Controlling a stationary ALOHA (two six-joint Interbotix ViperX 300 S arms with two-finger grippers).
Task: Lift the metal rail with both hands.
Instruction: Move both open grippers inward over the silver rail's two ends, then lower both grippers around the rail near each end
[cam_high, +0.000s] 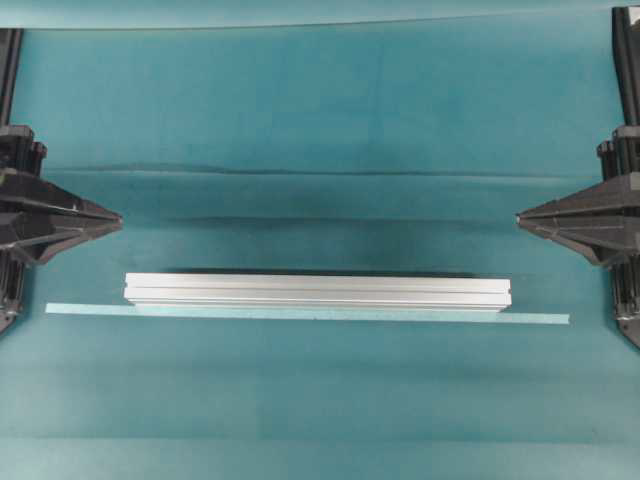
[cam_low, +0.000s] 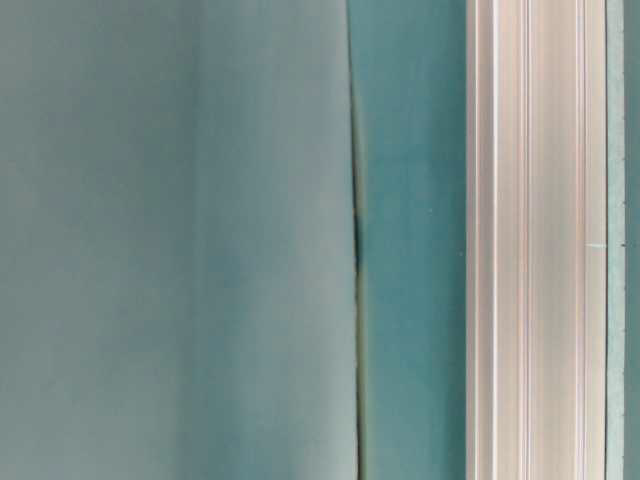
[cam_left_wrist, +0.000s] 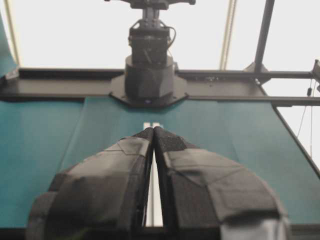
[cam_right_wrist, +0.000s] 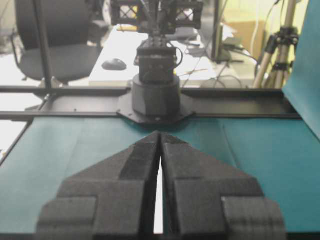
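My left gripper needs to grip the metal rail across, on the part (cam_high: 205, 289) near the end of the rail closest to that gripper.
The metal rail (cam_high: 317, 290) lies flat on the teal cloth, lengthwise across the middle of the overhead view. It also shows in the table-level view (cam_low: 535, 240) as a grooved silver bar, and as a pale sliver between the left fingers in the left wrist view (cam_left_wrist: 152, 190). My left gripper (cam_high: 120, 222) is shut and empty at the left edge, behind and left of the rail's left end. My right gripper (cam_high: 518, 216) is shut and empty at the right edge, behind the rail's right end. Both sets of fingertips meet in the wrist views (cam_left_wrist: 153, 130) (cam_right_wrist: 160, 134).
A thin pale-teal tape strip (cam_high: 307, 314) lies along the rail's near side and reaches past both ends. The teal cloth (cam_high: 320, 120) has a crease running across behind the rail. The opposite arm's base (cam_left_wrist: 149, 75) (cam_right_wrist: 156, 95) stands at the far table edge.
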